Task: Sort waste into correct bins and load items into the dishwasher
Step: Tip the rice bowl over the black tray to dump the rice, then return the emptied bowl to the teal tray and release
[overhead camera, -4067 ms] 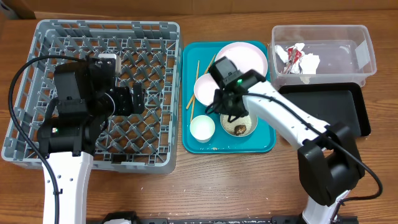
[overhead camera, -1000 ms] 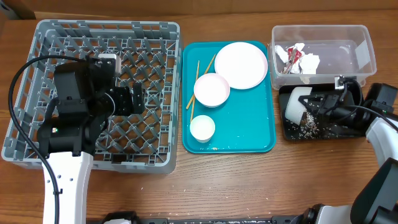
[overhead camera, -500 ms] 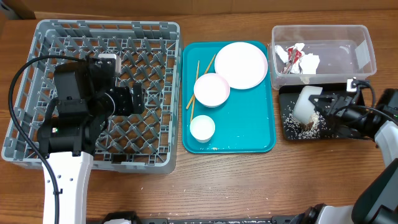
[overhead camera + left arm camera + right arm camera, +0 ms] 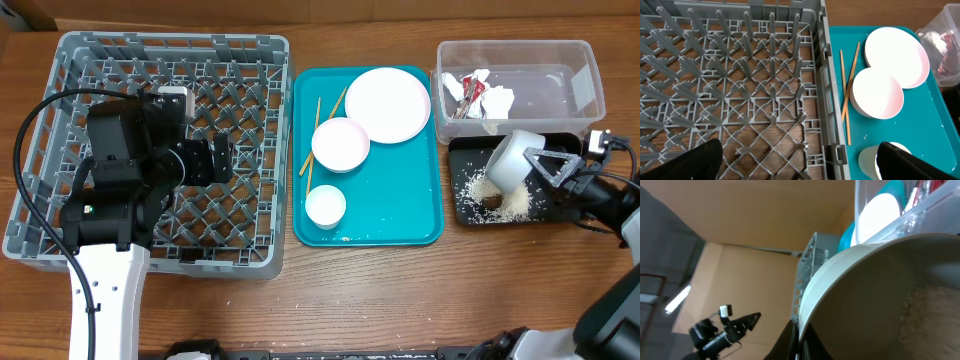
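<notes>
Next, I release the white bowl from my right gripper on the teal tray point(image 4: 404, 192), between the cup and the black tray.
My right gripper point(image 4: 540, 162) is shut on the rim of a white bowl point(image 4: 514, 158), held tipped on its side over the black tray point(image 4: 570, 152). White rice grains point(image 4: 512, 203) and a small brown lump point(image 4: 493, 201) lie in that tray. In the right wrist view the bowl point(image 4: 880, 295) fills the lower right of the frame, its rim pinched between the fingers point(image 4: 795, 342). A plate point(image 4: 387, 104), a second bowl point(image 4: 340, 143), a cup point(image 4: 325, 205) and chopsticks point(image 4: 307, 150) rest on the teal tray point(image 4: 400, 220). My left gripper point(image 4: 800, 167) hangs open over the grey dish rack point(image 4: 60, 60).
The clear tub point(image 4: 560, 55) behind the black tray holds a red wrapper point(image 4: 472, 95) and crumpled tissue point(image 4: 498, 100). The left arm's black body point(image 4: 120, 170) covers part of the rack. Bare wooden table runs along the front edge.
The right gripper has carried the bowl from the teal tray to the black tray and tipped it further. Rice and the brown lump have spilled into the tray. The left arm has not moved.
</notes>
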You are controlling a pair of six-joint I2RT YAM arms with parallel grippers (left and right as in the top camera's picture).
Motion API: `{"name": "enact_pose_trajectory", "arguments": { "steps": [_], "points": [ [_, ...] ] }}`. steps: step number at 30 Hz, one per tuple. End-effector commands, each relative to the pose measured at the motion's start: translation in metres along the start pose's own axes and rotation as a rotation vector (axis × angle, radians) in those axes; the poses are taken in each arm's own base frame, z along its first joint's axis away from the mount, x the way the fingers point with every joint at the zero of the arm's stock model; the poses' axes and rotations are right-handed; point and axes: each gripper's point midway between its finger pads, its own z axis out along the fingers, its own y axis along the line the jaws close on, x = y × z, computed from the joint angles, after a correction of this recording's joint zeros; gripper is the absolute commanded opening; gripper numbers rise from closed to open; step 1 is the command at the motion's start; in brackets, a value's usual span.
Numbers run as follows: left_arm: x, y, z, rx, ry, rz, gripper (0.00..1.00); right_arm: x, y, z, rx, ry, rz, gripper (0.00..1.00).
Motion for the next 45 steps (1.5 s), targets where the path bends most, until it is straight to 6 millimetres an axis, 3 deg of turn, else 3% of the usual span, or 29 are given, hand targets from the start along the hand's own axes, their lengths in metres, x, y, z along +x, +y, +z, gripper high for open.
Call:
{"name": "enact_pose_trajectory", "arguments": {
  "steps": [1,6,15,20,24,29,34,37,40,45],
  "points": [
    [-0.007,-0.002,-0.003,0.005,-0.017,0.021,1.0,-0.003,-0.013,-0.002,-0.071,0.001,0.086,0.04],
    [-0.007,-0.002,-0.003,0.005,-0.017,0.021,1.0,-0.004,-0.031,-0.001,-0.071,0.004,0.181,0.04],
    [-0.007,-0.002,-0.003,0.005,-0.017,0.02,1.0,-0.016,-0.022,-0.001,-0.071,0.008,0.261,0.04],
    [-0.007,-0.002,-0.003,0.005,-0.017,0.02,1.0,-0.019,-0.017,-0.002,-0.07,0.008,0.221,0.04],
    [-0.007,-0.002,-0.003,0.005,-0.017,0.02,1.0,-0.018,0.0,0.001,-0.063,0.015,0.157,0.04],
    [-0.007,-0.002,-0.003,0.005,-0.017,0.02,1.0,-0.013,0.038,0.008,0.031,0.002,-0.003,0.04],
    [-0.007,-0.002,-0.003,0.005,-0.017,0.02,1.0,0.005,0.076,0.038,0.178,0.004,-0.175,0.04],
    [-0.007,-0.002,-0.003,0.005,-0.017,0.02,0.99,0.022,0.085,0.065,0.299,0.025,-0.253,0.04],
    [-0.007,-0.002,-0.003,0.005,-0.017,0.021,1.0,0.043,0.086,0.094,0.41,0.078,-0.322,0.04],
    [-0.007,-0.001,-0.003,0.002,-0.017,0.02,1.0,0.078,0.071,0.138,0.653,0.156,-0.469,0.04]
  ]
}}
